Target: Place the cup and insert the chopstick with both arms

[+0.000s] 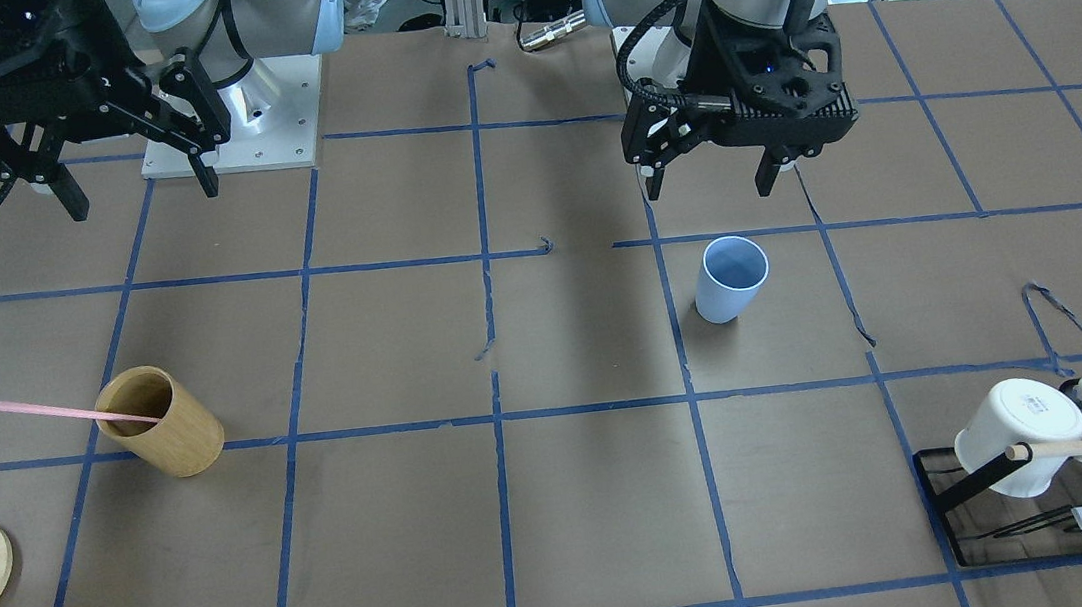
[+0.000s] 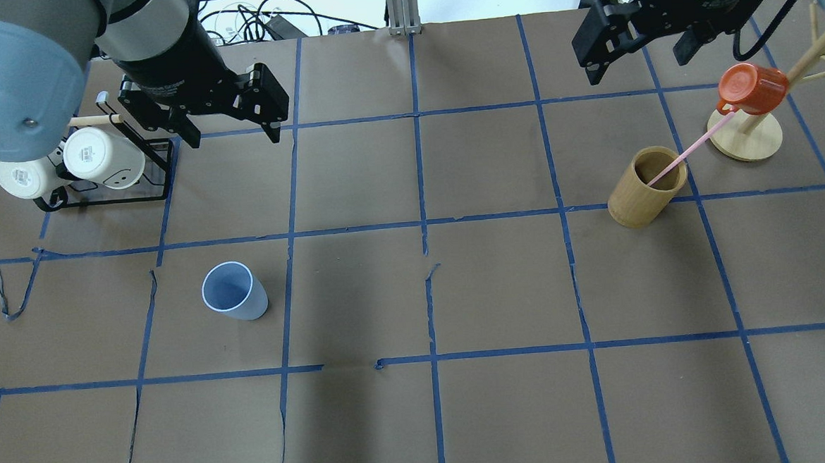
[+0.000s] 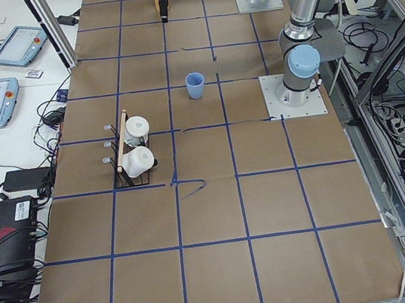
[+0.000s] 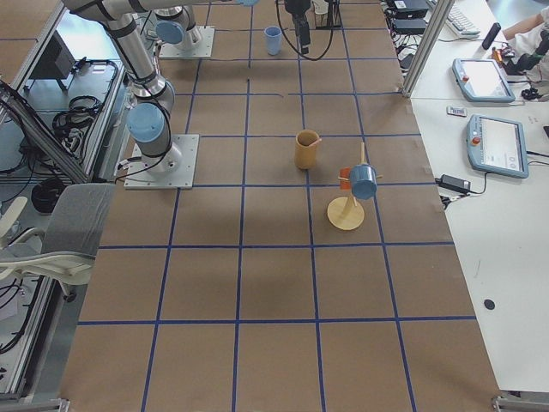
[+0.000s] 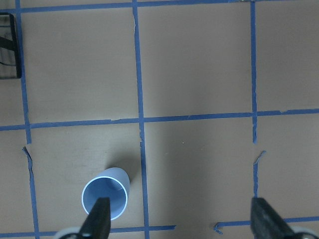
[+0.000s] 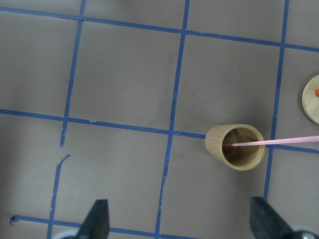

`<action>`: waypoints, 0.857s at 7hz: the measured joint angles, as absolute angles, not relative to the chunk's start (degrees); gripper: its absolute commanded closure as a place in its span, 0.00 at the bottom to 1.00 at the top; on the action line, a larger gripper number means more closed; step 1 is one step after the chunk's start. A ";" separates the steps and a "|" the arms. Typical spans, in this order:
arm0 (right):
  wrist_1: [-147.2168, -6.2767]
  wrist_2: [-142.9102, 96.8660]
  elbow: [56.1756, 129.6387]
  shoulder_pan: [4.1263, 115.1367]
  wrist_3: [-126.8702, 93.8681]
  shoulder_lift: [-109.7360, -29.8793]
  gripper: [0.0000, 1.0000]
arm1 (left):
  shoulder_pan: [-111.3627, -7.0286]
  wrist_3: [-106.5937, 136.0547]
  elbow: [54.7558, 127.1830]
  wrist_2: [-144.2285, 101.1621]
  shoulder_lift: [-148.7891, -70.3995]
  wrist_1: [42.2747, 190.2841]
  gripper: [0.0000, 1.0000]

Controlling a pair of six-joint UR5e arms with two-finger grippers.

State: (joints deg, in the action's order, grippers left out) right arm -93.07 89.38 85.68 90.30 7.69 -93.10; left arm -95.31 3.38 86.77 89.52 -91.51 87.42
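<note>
Next, my left gripper closes on the light-blue cup's rim (image 1: 704,263) (image 5: 126,198), on the side that faces the tan wooden cup.
The light-blue cup (image 1: 731,278) stands upright and empty on the table, left of centre in the overhead view (image 2: 234,291). My left gripper (image 1: 709,180) hangs open and empty above and behind it; the left wrist view shows the cup (image 5: 105,193) just beside one fingertip (image 5: 98,219). The pale-pink chopstick (image 1: 60,411) leans inside a tan wooden cup (image 1: 161,421), its top sticking out over the rim (image 2: 690,148). My right gripper (image 1: 143,196) is open and empty, high behind the wooden cup (image 6: 235,147).
A black rack with two white mugs (image 2: 98,160) and a beige rod stands at the far left of the overhead view. An orange mug (image 2: 751,90) hangs on a wooden stand (image 2: 746,140) close to the chopstick's upper end. Blue tape lines grid the brown table.
</note>
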 measured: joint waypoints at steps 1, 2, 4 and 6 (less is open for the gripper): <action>-93.16 89.38 85.65 90.27 7.72 -93.08 0.00 | -95.26 3.36 86.87 89.57 -91.40 87.53 0.00; -93.29 89.38 85.61 90.27 7.73 -93.08 0.00 | -95.22 3.34 86.77 89.63 -91.21 88.04 0.00; -93.32 89.38 85.68 90.27 7.73 -93.02 0.00 | -95.19 3.40 86.71 89.72 -91.07 89.11 0.00; -93.21 89.39 85.70 90.27 7.94 -93.05 0.00 | -95.30 3.42 86.67 89.70 -90.64 90.04 0.00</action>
State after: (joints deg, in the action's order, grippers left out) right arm -93.21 89.39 85.70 90.27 7.94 -93.05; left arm -95.30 3.42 86.67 89.70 -90.64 90.04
